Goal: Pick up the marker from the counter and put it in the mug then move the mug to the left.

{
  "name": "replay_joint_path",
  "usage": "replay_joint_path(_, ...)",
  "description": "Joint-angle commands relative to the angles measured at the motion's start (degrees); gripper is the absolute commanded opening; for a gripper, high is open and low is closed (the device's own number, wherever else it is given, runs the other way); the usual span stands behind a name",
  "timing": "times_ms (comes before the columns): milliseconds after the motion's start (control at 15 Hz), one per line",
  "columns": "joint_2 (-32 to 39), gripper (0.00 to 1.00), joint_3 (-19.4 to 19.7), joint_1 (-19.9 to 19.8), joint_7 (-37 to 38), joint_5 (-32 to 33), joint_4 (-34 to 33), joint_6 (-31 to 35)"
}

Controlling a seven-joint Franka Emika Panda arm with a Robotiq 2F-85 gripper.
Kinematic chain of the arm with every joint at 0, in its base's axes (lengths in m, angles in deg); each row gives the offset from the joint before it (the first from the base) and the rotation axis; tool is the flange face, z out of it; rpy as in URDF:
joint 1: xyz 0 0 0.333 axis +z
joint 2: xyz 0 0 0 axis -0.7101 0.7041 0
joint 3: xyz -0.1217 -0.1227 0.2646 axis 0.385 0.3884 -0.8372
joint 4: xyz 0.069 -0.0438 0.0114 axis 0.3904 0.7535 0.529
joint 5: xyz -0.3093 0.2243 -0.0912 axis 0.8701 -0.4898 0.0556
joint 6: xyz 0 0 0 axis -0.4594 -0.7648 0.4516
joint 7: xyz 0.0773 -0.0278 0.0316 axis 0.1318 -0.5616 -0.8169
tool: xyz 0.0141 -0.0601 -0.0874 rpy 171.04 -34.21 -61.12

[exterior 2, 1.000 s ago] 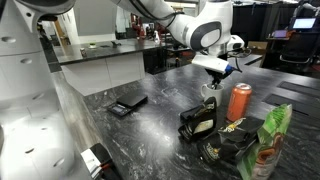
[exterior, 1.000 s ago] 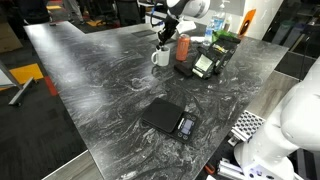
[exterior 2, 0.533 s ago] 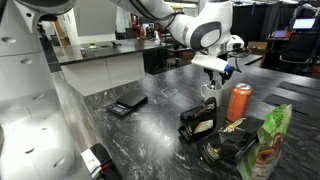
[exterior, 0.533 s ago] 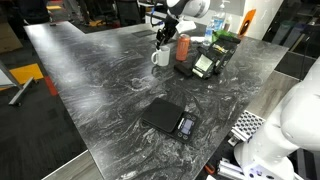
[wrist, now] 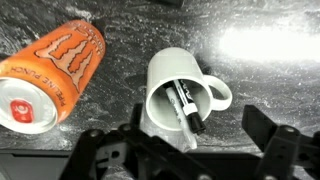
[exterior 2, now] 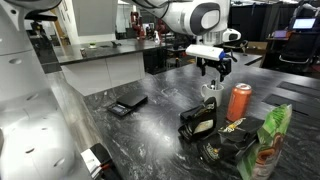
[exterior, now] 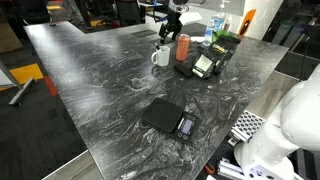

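Note:
Next, my gripper should go to the white mug's handle (exterior: pixel 154 58) (wrist: pixel 219 93) and close there, because the marker is already inside the mug.
The white mug (wrist: pixel 172 60) stands upright on the dark veined counter (exterior: pixel 100 70), its handle to the right in the wrist view. The marker (wrist: pixel 185 103) leans inside it, a slim black-and-white stick. My gripper (wrist: pixel 185 150) hangs open straight above the mug, clear of it, with nothing between the fingers (wrist: pixel 275 140). In both exterior views the gripper (exterior: pixel 171 24) (exterior 2: pixel 213 68) sits a little above the mug (exterior: pixel 160 56) (exterior 2: pixel 210 91).
An orange can (wrist: pixel 55 75) (exterior: pixel 183 47) (exterior 2: pixel 239 101) stands right beside the mug. Black labelled packets and a green snack bag (exterior 2: pixel 270 135) lie past the can. A flat black scale (exterior: pixel 168 118) (exterior 2: pixel 127 105) sits nearer the counter's edge.
The gripper was low at the mug and shut; it has opened, the marker now rests in the mug, and the gripper has risen above the rim.

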Motion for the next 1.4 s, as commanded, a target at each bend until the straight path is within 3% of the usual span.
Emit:
replay_joint_path(0,-1.20,1.00,-0.73,-0.20,2.46,1.82,-2.97,-9.97)
replay_joint_path(400,-0.19,1.00,-2.10,1.08,-2.25,-2.74,-5.86,-16.23)
replay_joint_path(1000,2.77,1.00,-4.34,2.56,-27.33,-1.23,-7.05,-13.75)
replay_joint_path(1333,8.22,1.00,-4.84,2.06,-41.77,1.42,-12.40,-14.53)
